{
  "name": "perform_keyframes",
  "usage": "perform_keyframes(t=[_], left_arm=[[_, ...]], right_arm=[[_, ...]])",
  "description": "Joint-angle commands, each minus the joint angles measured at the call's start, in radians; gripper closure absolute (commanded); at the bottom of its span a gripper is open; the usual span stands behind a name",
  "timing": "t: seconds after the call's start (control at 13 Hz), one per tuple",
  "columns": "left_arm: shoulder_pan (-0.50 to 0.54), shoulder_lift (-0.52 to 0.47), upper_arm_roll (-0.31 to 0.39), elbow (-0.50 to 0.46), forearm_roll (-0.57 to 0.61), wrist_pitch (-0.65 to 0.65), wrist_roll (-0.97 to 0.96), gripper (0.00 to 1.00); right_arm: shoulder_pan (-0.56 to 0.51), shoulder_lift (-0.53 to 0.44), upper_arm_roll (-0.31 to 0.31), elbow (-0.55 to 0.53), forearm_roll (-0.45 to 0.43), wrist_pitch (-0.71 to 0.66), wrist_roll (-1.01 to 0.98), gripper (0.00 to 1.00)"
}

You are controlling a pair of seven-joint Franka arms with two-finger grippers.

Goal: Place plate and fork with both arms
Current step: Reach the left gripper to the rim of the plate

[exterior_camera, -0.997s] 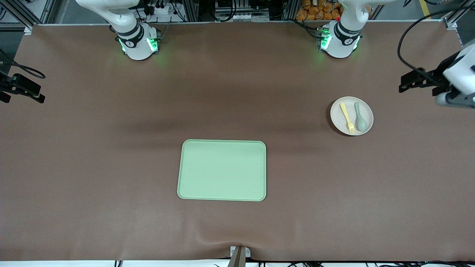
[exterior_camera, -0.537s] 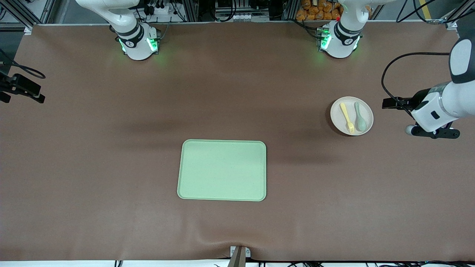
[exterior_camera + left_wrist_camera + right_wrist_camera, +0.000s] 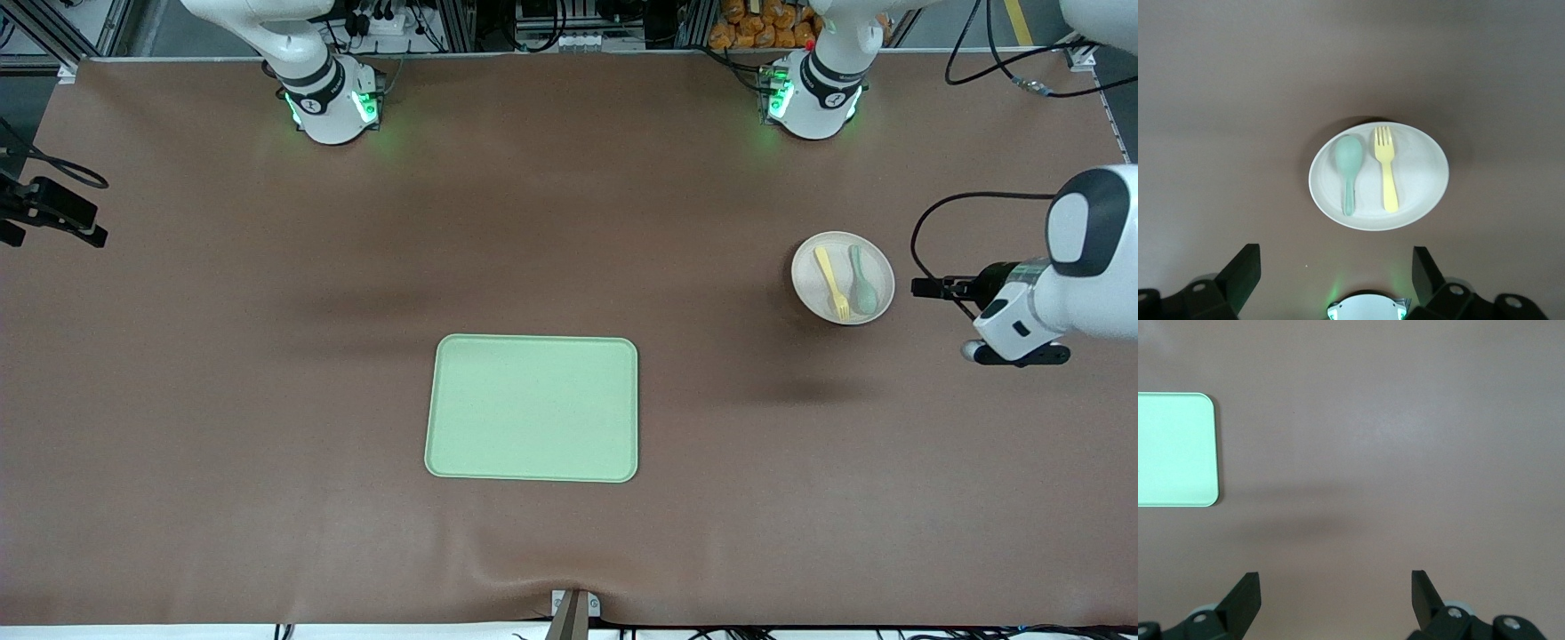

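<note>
My left gripper needs to close on the plate's rim [image 3: 893,281] [image 3: 1311,187] next to the grey-green spoon, on the plate's side away from the pale-yellow fork.
The small white plate [image 3: 842,307] lies on the brown table toward the left arm's end, with the pale-yellow fork [image 3: 831,282] and a grey-green spoon [image 3: 862,281] side by side on it. My left gripper [image 3: 921,287] is open and empty, over the table just beside the plate, fingers pointing at it. In the left wrist view the plate [image 3: 1418,193], fork [image 3: 1386,170] and spoon [image 3: 1349,167] lie ahead of my open left gripper [image 3: 1335,252]. My right gripper [image 3: 84,227] waits at the right arm's end of the table; in its wrist view it [image 3: 1335,576] is open and empty.
A rectangular light-green tray [image 3: 532,409] lies mid-table, nearer to the front camera than the plate; its corner shows in the right wrist view [image 3: 1175,450]. The left arm's green-lit base [image 3: 1368,308] shows in the left wrist view.
My left arm has swung in from the table's end and its gripper has come close beside the plate. The plate, fork, spoon, tray and right arm have not moved.
</note>
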Motion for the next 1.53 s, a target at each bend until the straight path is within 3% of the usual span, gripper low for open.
perform_keyframes(t=[0.0,0.38,0.61,1.07,1.46], left_arm=[[0.035,-0.007,-0.006,-0.102,0.033,0.094,0.012,0.00],[0.095,0.009,-0.008,-0.254,0.034,0.296,0.101,0.00],[0.123,0.009,-0.011,-0.294,0.034,0.313,0.133,0.00],[0.155,0.003,-0.009,-0.432,0.034,0.464,0.188,0.00],[0.195,0.006,-0.013,-0.463,0.034,0.494,0.256,0.00]], right_arm=[[-0.029,-0.001,0.020,0.005,-0.003,-0.009,-0.008,0.00],[-0.031,-0.001,0.019,0.005,-0.003,-0.009,-0.008,0.00],[-0.031,-0.001,0.019,0.005,-0.003,-0.009,-0.008,0.00],[-0.031,-0.001,0.020,0.005,-0.001,-0.011,-0.008,0.00],[-0.029,-0.001,0.020,0.005,-0.001,-0.011,-0.008,0.00]])
